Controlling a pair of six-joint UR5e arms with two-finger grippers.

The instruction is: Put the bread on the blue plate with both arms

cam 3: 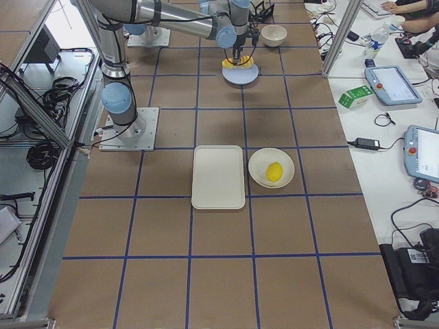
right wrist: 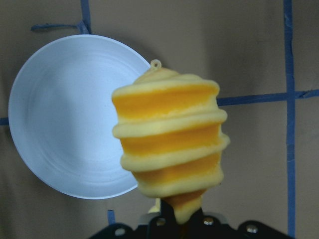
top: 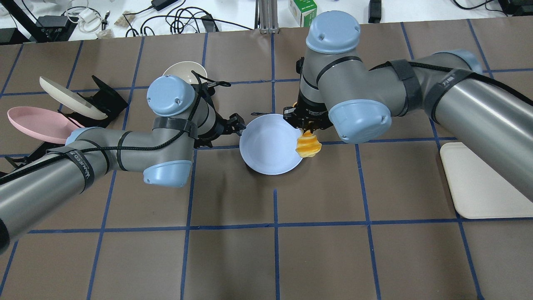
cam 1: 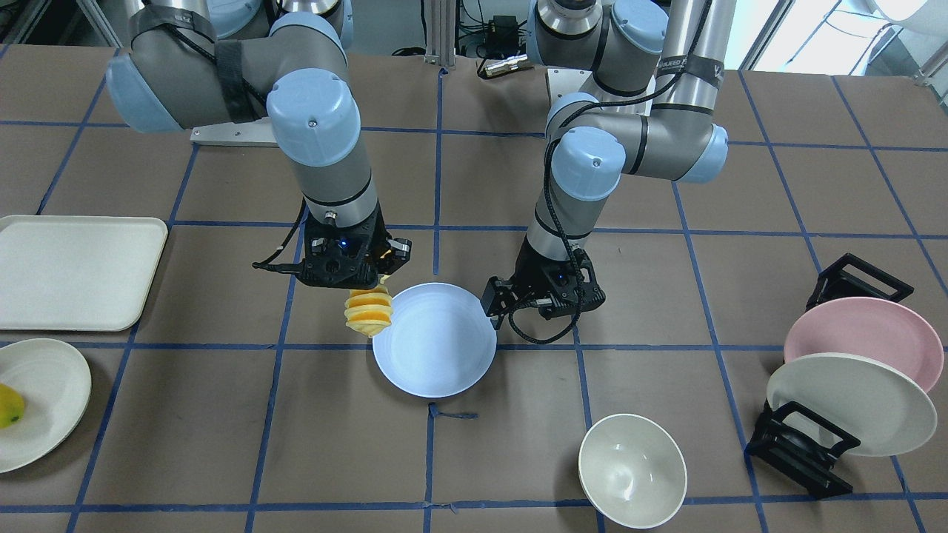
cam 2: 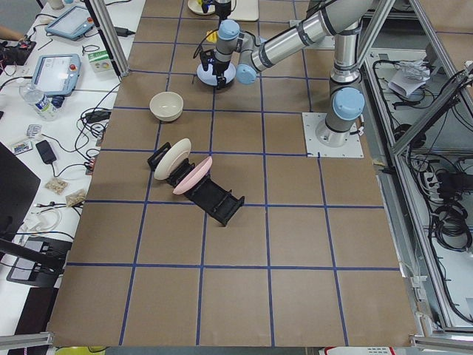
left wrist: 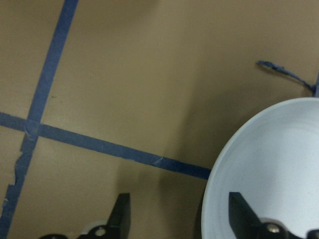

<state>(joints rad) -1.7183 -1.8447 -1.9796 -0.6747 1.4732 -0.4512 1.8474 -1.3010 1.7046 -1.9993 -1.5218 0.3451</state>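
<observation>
The bread, now held out well above the plate's rim, will lie flat across the middle of the blue plate [cam 1: 442, 346] [right wrist: 71, 106] when I let go of it there with my right gripper.
The blue plate [cam 1: 437, 342] lies flat on the brown table near its middle; it also shows in the overhead view [top: 268, 146]. My right gripper [cam 1: 376, 280] is shut on one end of the bread [cam 1: 368, 312], which is held out well above the plate's rim on the robot's right side [top: 308, 144]. The right wrist view shows the bread [right wrist: 169, 144] beside the plate [right wrist: 65, 119]. My left gripper [top: 240, 125] is open at the plate's opposite edge. In the left wrist view its fingers [left wrist: 122, 216] straddle the plate's rim [left wrist: 212, 194].
A white bowl [cam 1: 632, 470] stands near the operators' edge. A black rack holds a pink plate [cam 1: 863, 337] and a cream plate [cam 1: 852, 403] on the robot's left. A cream tray [cam 1: 74, 270] and a cream plate [cam 1: 52, 385] with a yellow-green fruit [cam 1: 9, 406] lie on its right.
</observation>
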